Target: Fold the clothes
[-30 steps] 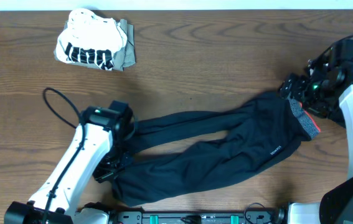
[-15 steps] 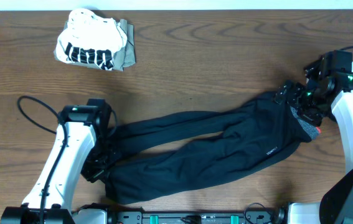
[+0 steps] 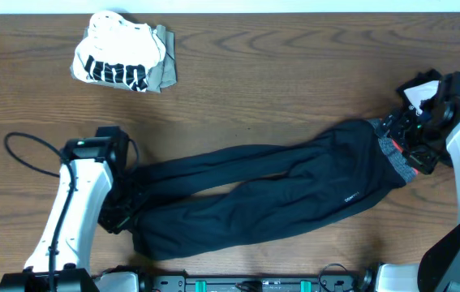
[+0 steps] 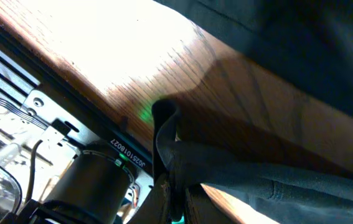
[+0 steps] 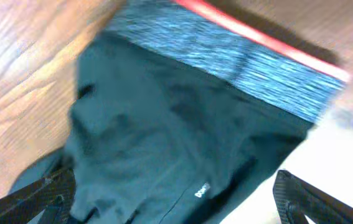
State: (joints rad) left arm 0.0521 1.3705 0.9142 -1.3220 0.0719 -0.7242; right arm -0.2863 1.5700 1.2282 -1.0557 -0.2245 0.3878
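Note:
My left gripper will release the end of the trouser leg in the bare part of the wood (image 3: 159, 138) between the folded pile and the black trousers.
The clothes here are long black trousers (image 3: 278, 191) stretched across the table, grey waistband (image 3: 397, 156) with a red-orange edge at the right, leg ends at the left. My left gripper (image 3: 124, 212) is shut on a fold of a black leg end (image 4: 167, 143), pinched between the jaws (image 4: 177, 199) well above the wood. My right gripper (image 3: 412, 138) hangs open over the waistband end. In the right wrist view its fingers (image 5: 173, 199) stand wide to either side of the black cloth (image 5: 164, 124), below the waistband (image 5: 238, 68).
A folded pile sits at the back left: a white black-printed top (image 3: 116, 53) over a grey piece (image 3: 165, 69). The left arm's cable (image 3: 27, 150) loops out to the left. A black metal rail (image 3: 254, 284) runs along the table's front edge, close to the leg ends.
My left arm has moved left with the leg end, drawing the trousers straighter. The right gripper has shifted right, and more of the waistband shows.

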